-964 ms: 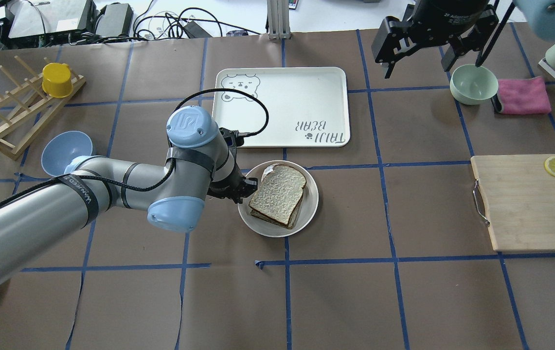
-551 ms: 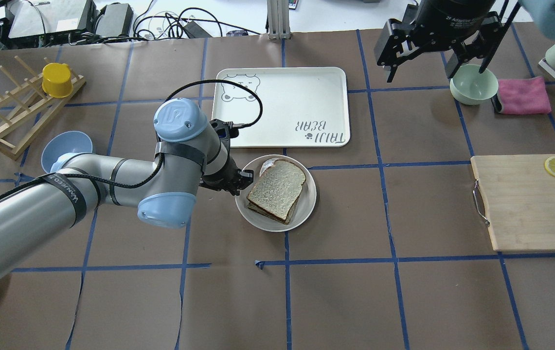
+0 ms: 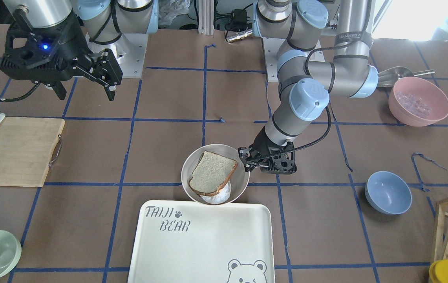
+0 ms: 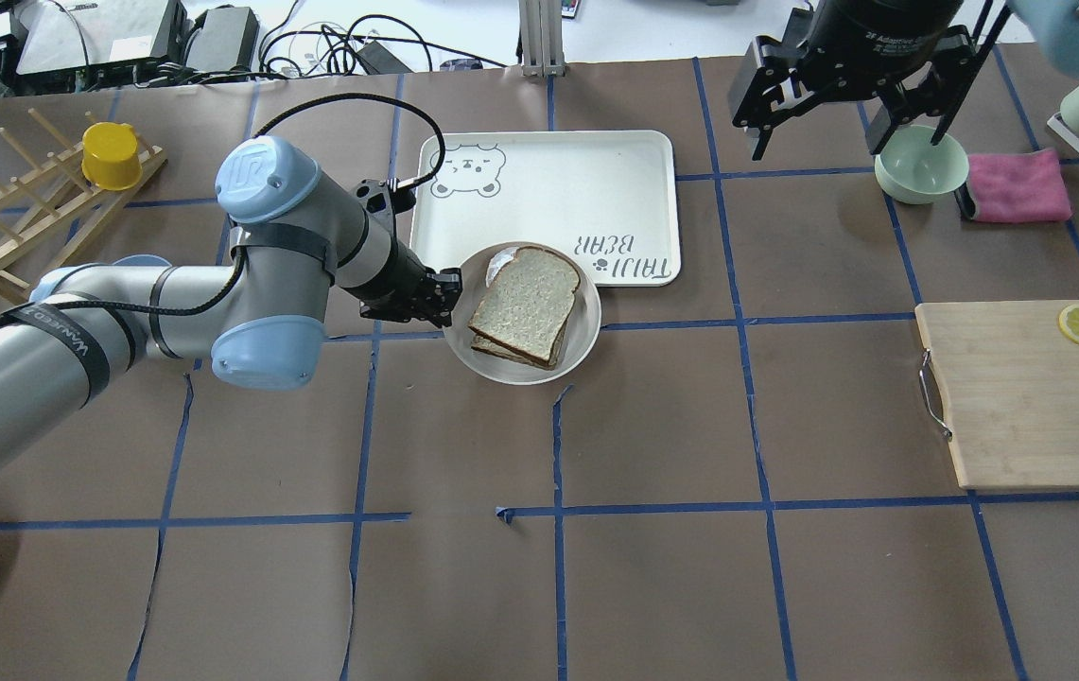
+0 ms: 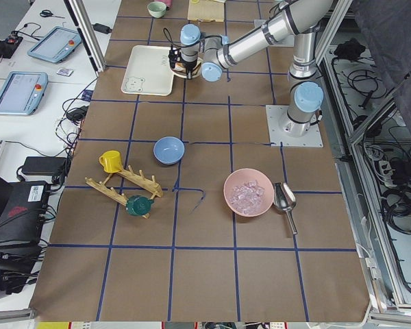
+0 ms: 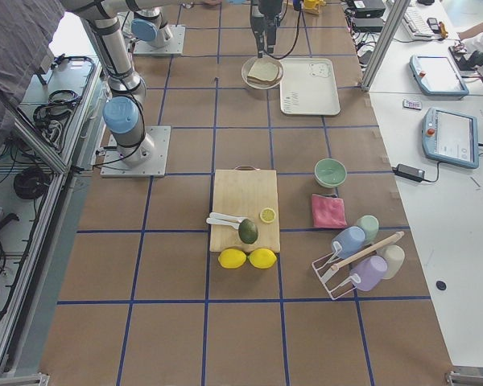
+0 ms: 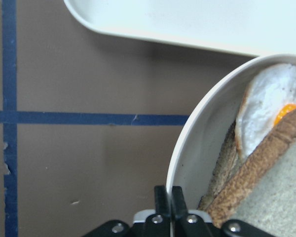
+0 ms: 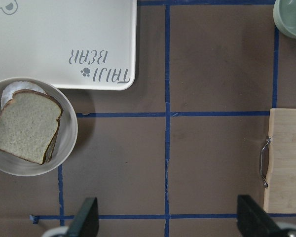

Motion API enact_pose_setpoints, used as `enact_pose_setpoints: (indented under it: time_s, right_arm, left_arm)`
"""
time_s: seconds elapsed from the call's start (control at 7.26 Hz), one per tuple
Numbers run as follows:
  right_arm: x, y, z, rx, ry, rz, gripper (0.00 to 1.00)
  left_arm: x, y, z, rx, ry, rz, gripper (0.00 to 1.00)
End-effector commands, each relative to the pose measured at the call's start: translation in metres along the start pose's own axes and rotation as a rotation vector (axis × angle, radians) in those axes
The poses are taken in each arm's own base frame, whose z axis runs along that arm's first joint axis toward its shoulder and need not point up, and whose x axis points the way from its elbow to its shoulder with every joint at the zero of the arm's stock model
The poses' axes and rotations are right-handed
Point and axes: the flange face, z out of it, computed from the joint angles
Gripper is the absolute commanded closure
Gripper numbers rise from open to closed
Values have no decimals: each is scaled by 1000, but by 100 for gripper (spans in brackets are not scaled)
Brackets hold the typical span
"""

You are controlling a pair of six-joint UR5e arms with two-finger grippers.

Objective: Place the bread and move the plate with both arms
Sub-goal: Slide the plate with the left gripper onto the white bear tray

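My left gripper will set the plate down on the bear tray [image 3: 208, 241] between the lettering and the bear face. The plate hangs over the tray's near edge.
The cream-white plate [image 4: 584, 333] carries the bread [image 4: 528, 298], a domed slice that lies on a second slice and a fried egg [image 7: 269, 101]. My left gripper [image 4: 445, 295] is shut on the plate's left rim [image 7: 195, 143]; its two fingers [image 7: 164, 202] pinch the rim. The plate hangs over the near edge of the bear tray [image 4: 577, 184]. In the front view the plate [image 3: 191, 165], the bread [image 3: 212, 173] and the left gripper [image 3: 246, 160] show together. My right gripper [image 4: 818, 137] is open and empty, high at the back right, away from the plate [image 8: 66, 143].
A pale green bowl [image 4: 917, 165] and a pink cloth [image 4: 1017, 184] lie at the back right. A wooden cutting board [image 4: 1021, 397] with a lemon slice is at the right. A blue bowl [image 3: 388, 192], a pink bowl [image 3: 418, 100] and a wooden rack [image 4: 19, 222] are on the left side.
My left gripper has carried the plate with the bread away from the robot and slightly left, so that it now overlaps the tray's near edge. The right gripper has hardly moved.
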Motion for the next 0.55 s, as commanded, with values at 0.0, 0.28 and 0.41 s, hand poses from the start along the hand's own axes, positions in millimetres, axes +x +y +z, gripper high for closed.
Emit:
enact_pose_setpoints:
  time_s: [0.0,0.28,0.41]
  right_arm:
    - [-1,0,0,-1,-2,-1,0]
    - [0,0,1,-3,0,2,0]
    - [0,0,1,-6,0,2,0]
  left_arm:
    - [-7,-53,-16,5,35,-12,100]
    - [-7,-97,5,5,61,3,100]
    - [-4,-119,13,12,90,16,100]
